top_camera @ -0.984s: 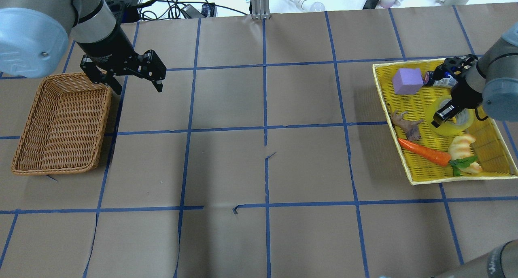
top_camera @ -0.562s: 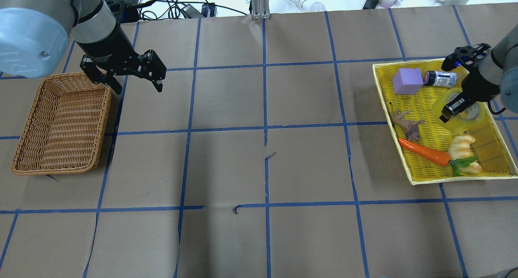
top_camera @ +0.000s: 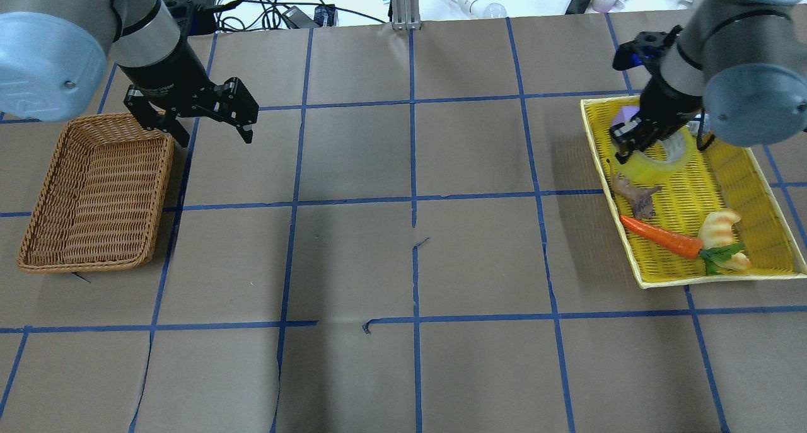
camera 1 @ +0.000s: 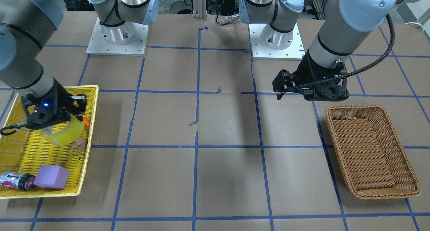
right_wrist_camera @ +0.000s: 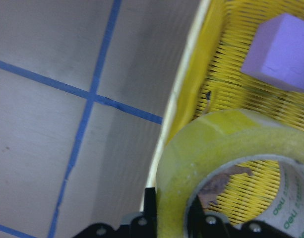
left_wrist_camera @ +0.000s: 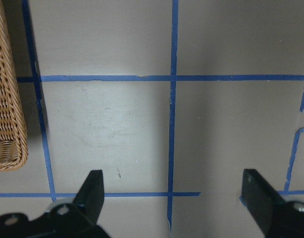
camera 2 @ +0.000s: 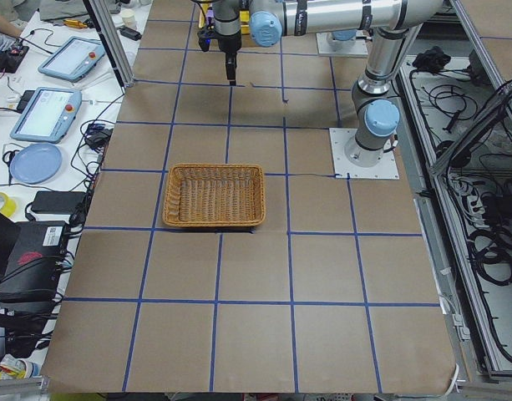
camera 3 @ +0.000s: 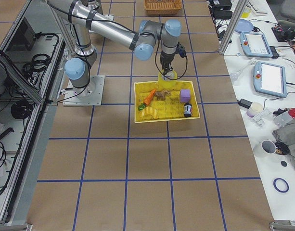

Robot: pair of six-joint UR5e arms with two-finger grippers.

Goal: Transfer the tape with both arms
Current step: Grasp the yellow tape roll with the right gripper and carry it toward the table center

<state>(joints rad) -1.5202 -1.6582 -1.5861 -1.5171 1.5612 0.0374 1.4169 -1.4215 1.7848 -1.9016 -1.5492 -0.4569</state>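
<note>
My right gripper is going to set the yellow tape roll down on the basket side of the gap in the middle blue line [camera 1: 214, 120].
My right gripper [top_camera: 630, 144] is shut on the wall of the yellow tape roll [top_camera: 659, 159], one finger inside the core and one outside. It holds the roll lifted over the inner side of the yellow tray [top_camera: 693, 280]. The tape also shows in the front view [camera 1: 63, 132], held under the right gripper [camera 1: 62, 118]. It fills the right wrist view [right_wrist_camera: 231, 144], overlapping the tray's rim [right_wrist_camera: 184, 94]. My left gripper [top_camera: 214, 127] is open and empty, raised beside the wicker basket [top_camera: 94, 193]. Its spread fingers [left_wrist_camera: 94, 188] hang over bare table.
The tray also holds a purple foam block [camera 1: 52, 177], a small dark bottle [camera 1: 16, 180], a carrot [top_camera: 662, 236], a croissant [top_camera: 719, 228] and a brown root-like piece [top_camera: 637, 196]. The basket [camera 1: 369, 150] holds nothing. Brown paper with blue tape lines covers the table.
My right gripper has lifted the tape and carried it up and toward the tray's inner far corner, in front of the purple block. The left arm has not moved.
</note>
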